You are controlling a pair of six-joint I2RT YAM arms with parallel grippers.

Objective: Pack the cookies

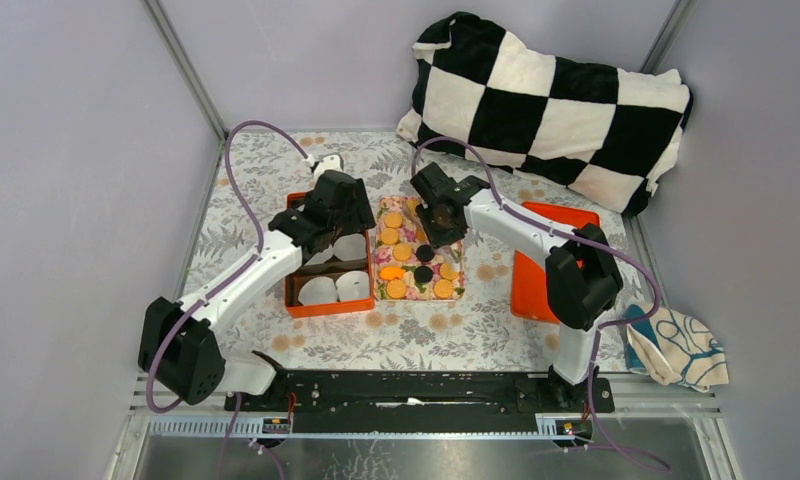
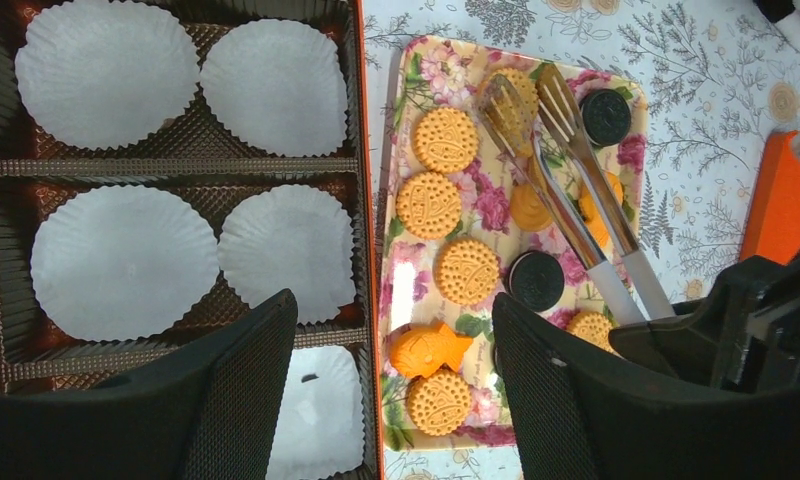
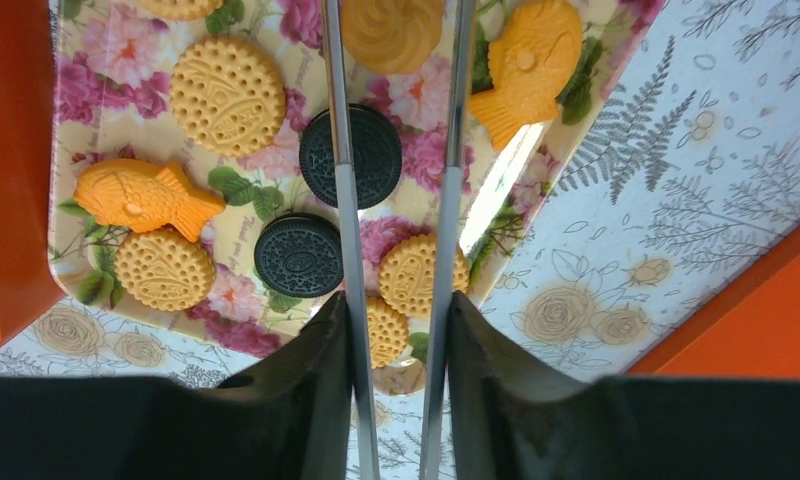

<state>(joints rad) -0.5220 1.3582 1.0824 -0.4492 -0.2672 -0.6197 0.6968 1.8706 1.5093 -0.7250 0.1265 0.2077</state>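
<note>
The metal tongs' grey handle (image 1: 450, 254) (image 2: 616, 292), beside my right gripper's fingers, is the next thing my left gripper will go to and take hold of.
The cookies lie on a floral tray (image 1: 456, 290) at mid-table: tan round ones (image 2: 446, 139), black ones (image 2: 536, 280), an orange swirl one and two orange fish-shaped ones. My right gripper (image 1: 438, 212) is shut on metal tongs (image 2: 576, 190) and holds them over the tray. In the right wrist view (image 3: 396, 340) the tong arms (image 3: 338, 150) run across a black cookie (image 3: 371, 155), with an orange swirl cookie (image 3: 391, 30) between them. My left gripper (image 1: 336, 205) is open and empty (image 2: 396, 390) above the edge where the orange box (image 1: 321, 308) meets the tray.
The orange box holds several white paper cups (image 2: 124, 262) in a brown insert. An orange lid (image 1: 546, 260) lies right of the tray. A black-and-white checkered pillow (image 1: 551, 100) sits at the back right. A patterned cloth (image 1: 676, 345) lies at the right edge.
</note>
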